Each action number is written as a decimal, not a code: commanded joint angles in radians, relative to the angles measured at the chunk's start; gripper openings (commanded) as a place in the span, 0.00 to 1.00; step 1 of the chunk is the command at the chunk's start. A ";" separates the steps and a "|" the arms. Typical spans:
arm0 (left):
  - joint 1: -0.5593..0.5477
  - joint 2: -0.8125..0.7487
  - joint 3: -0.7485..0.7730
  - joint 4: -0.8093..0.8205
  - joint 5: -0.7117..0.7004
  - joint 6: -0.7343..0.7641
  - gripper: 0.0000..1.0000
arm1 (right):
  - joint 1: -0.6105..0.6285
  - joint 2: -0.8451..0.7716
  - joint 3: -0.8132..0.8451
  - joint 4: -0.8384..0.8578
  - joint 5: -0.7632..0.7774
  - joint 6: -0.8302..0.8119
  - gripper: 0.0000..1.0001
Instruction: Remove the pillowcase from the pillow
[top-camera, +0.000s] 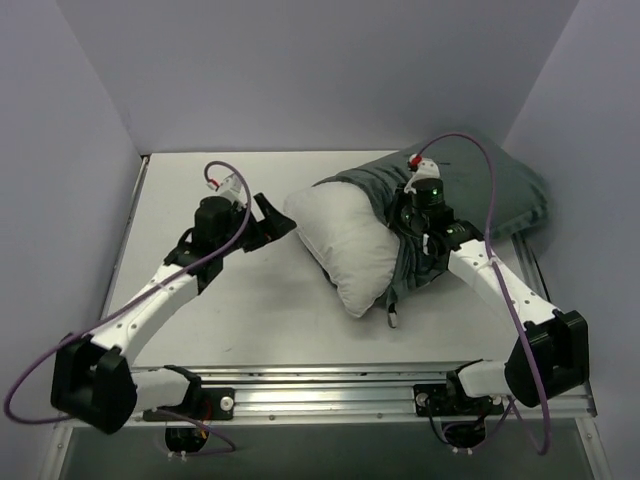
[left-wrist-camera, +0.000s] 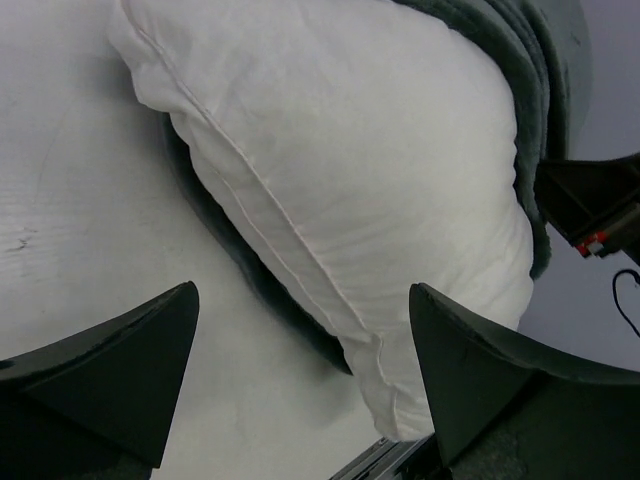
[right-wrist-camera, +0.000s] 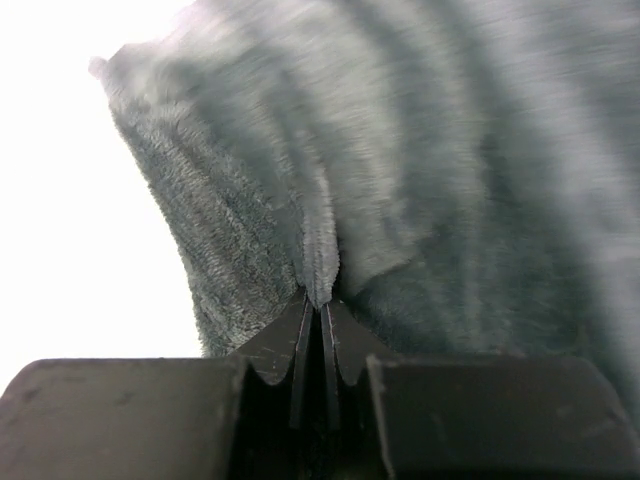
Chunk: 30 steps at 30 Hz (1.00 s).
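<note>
My left gripper is going to close on the white pillow's seamed end (top-camera: 309, 227) (left-wrist-camera: 232, 138), nearer its far corner, to hold the pillow while the pillowcase comes off.
The white pillow (top-camera: 345, 245) sticks out to the left of the grey-green pillowcase (top-camera: 500, 190), which still covers its right part. In the left wrist view the pillow (left-wrist-camera: 340, 160) fills the upper middle, with the pillowcase (left-wrist-camera: 535, 80) bunched behind it. My left gripper (top-camera: 272, 222) stands open just left of the pillow's corner, nothing between its fingers (left-wrist-camera: 130, 360). My right gripper (top-camera: 425, 232) is shut on a pinched fold of the pillowcase (right-wrist-camera: 320, 260) at the bunched edge.
The white table (top-camera: 240, 310) lies under the left arm. A metal rail (top-camera: 350, 385) runs along the near edge. Purple cables loop over both arms. Grey walls close in the back and sides.
</note>
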 joint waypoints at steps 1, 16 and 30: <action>-0.021 0.167 0.097 0.236 0.001 -0.066 0.94 | 0.096 0.004 -0.022 -0.028 -0.071 -0.050 0.00; -0.066 0.662 0.229 0.600 0.117 -0.282 0.82 | 0.211 0.035 -0.065 0.008 0.015 -0.073 0.00; -0.058 0.394 0.096 0.493 0.108 -0.071 0.02 | 0.259 -0.016 0.040 -0.157 0.084 -0.097 0.09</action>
